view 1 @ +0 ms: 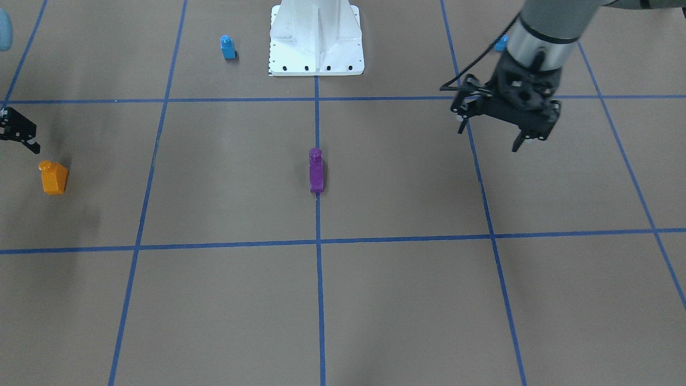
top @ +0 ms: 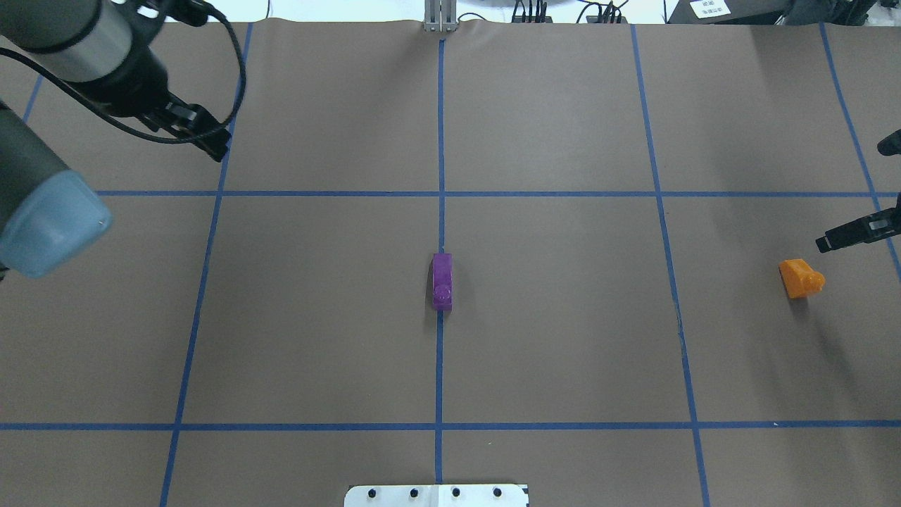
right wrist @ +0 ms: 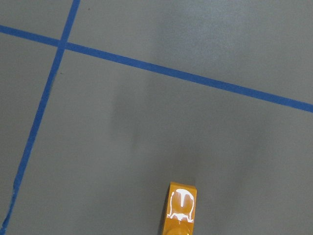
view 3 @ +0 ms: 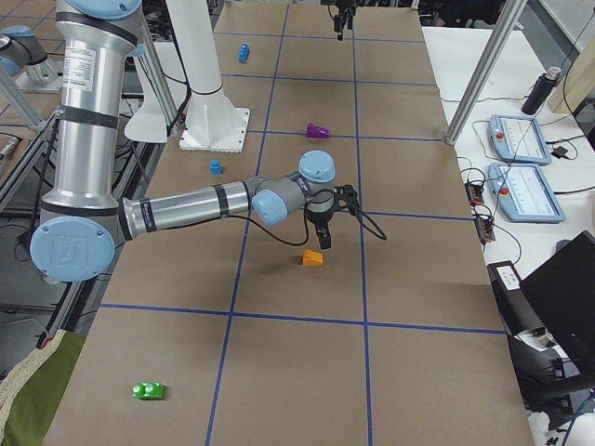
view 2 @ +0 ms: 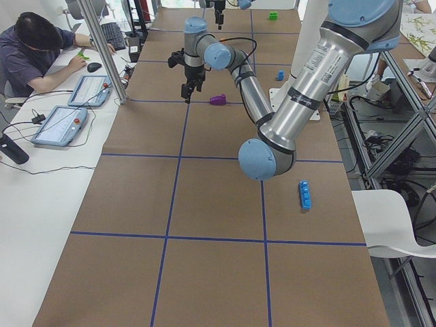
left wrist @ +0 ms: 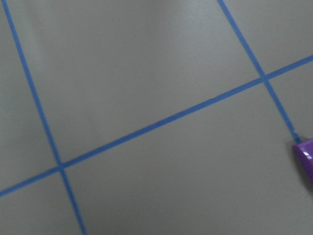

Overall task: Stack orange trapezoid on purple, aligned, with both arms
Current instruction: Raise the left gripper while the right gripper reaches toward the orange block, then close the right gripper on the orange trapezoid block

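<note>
I need to close my right gripper on the knob end (view 1: 49, 168) (right wrist: 178, 228) of the orange trapezoid, with its sloped end sticking out past my fingers.
The orange trapezoid (view 1: 53, 178) lies on the brown table at the robot's far right; it also shows in the overhead view (top: 800, 277) and at the bottom of the right wrist view (right wrist: 181, 210). The purple block (view 1: 316, 171) sits on the centre line (top: 442, 282), with its edge in the left wrist view (left wrist: 305, 156). My right gripper (top: 850, 197) hovers just beyond the orange block, fingers apart and empty. My left gripper (view 1: 489, 139) hangs open and empty above the table, far to the purple block's left side.
The white robot base (view 1: 316, 37) stands at the table's near middle. A small blue block (view 1: 228, 47) sits beside it, and another (view 1: 501, 43) shows behind the left arm. A long blue brick (view 2: 305, 194) and a green block (view 3: 147, 390) lie near the table ends.
</note>
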